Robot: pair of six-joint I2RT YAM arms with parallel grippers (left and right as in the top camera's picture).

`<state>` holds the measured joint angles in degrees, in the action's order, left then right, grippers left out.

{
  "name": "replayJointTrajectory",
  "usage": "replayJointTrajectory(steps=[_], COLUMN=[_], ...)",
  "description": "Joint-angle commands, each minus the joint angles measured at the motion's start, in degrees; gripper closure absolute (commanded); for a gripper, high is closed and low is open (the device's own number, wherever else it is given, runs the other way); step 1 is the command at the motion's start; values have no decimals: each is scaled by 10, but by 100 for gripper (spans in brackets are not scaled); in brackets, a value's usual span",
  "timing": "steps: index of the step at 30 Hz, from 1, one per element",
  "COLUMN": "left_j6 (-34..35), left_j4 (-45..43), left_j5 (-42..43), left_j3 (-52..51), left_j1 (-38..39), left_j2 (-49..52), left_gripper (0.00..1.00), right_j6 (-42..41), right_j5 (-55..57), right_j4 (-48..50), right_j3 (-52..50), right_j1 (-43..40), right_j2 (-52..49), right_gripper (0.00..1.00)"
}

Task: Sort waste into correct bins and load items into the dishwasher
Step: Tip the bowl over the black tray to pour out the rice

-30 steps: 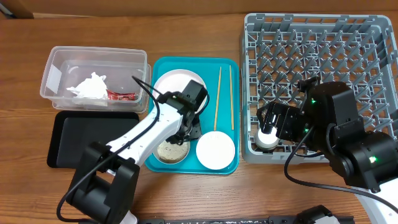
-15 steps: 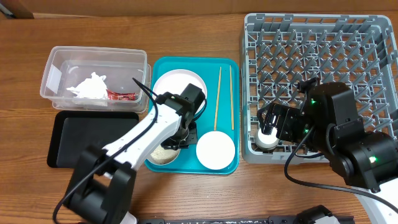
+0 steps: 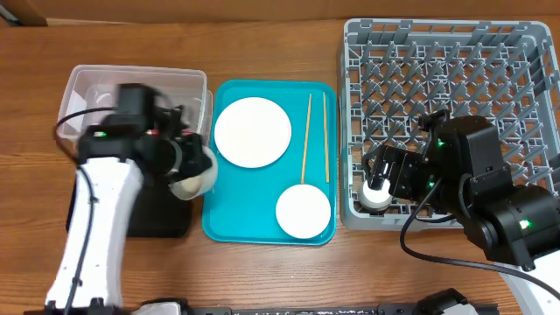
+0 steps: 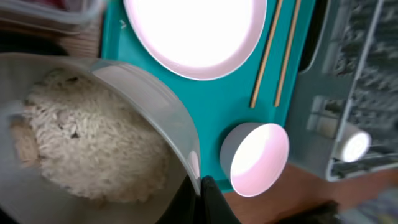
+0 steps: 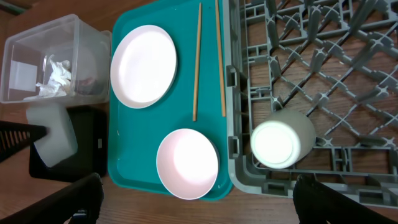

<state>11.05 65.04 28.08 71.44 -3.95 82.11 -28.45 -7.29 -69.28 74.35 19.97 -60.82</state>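
Note:
My left gripper needs to put the grey bowl on the teal tray [image 3: 241, 200], between the pink bowl and the black tray.
My left gripper [image 3: 189, 164] is shut on the rim of the grey metal bowl [image 3: 194, 178] and holds it above the black tray [image 3: 166, 223], by the teal tray's left edge. In the left wrist view the fingers [image 4: 199, 200] pinch the bowl's rim [image 4: 155, 106], and white rice [image 4: 87, 146] fills the bowl. The pink plate [image 3: 252, 131], pink bowl [image 3: 304, 211] and two chopsticks [image 3: 306, 140] lie on the teal tray [image 3: 236, 223]. My right gripper [image 3: 382, 178] is open over the white cup [image 3: 377, 196] in the grey rack [image 3: 446, 79].
The clear tub [image 3: 92, 83] stands at the far left, partly hidden by my left arm. The right wrist view shows it [image 5: 37, 43] holding the white napkin [image 5: 57, 76]. The rack's wall [image 5: 235, 112] borders the teal tray.
My left gripper has lifted the metal bowl with rice off the teal tray and swung it left, over the black tray. The right arm has not moved.

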Motion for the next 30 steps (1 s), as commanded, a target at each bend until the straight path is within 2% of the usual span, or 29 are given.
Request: replayJointTrajectory(steps=[1,5,8,13,17,20,21,22,23,24,25,26,27,28,29,30], left_j6=[-132,-236,-332,-410,-426,-471,-436,-421,-500,-524,-507,-462,-456,-501,-589,-640], left_j4=[4,35,95,163,193,196,166,186,224,218,200,200,227,270,316,318], left_j5=[207,340,444,487,491,515,508,512,536,538,535,535,542,555,568,569], left_j3=[-27,-35,-35,-35,-35,-35,-35,-35,-35,-35,-35,-35,-35,-35,-34,-35], left_j1=[-110,-202,-268,-330,-356,-367,-370,-370,-368,-368,-370,-370,-369,-366,-364,-364], left_j2=[36,99,164,225,227,227,229,229,226,226,228,232,233,231,227,224], left_gripper=[96,96,96,96,96,96,96,96,96,96,96,96,96,96,96,96], right_j6=[4,4,4,4,4,4,4,4,4,4,4,4,4,4,4,4], right_j5=[-3,-3,-3,-3,-3,-3,-3,-3,-3,-3,-3,-3,-3,-3,-3,-3], right_j4=[1,2,1,1,1,1,1,1,1,1,1,1,1,1,0,-1], right_j3=[6,6,6,6,6,6,6,6,6,6,6,6,6,6,6,6], right_j1=[2,2,2,2,2,2,2,2,2,2,2,2,2,2,2,2], right_j2=[1,1,1,1,1,1,1,1,1,1,1,1,1,1,1,1], right_gripper=[1,1,1,1,1,1,1,1,1,1,1,1,1,1,1,1])
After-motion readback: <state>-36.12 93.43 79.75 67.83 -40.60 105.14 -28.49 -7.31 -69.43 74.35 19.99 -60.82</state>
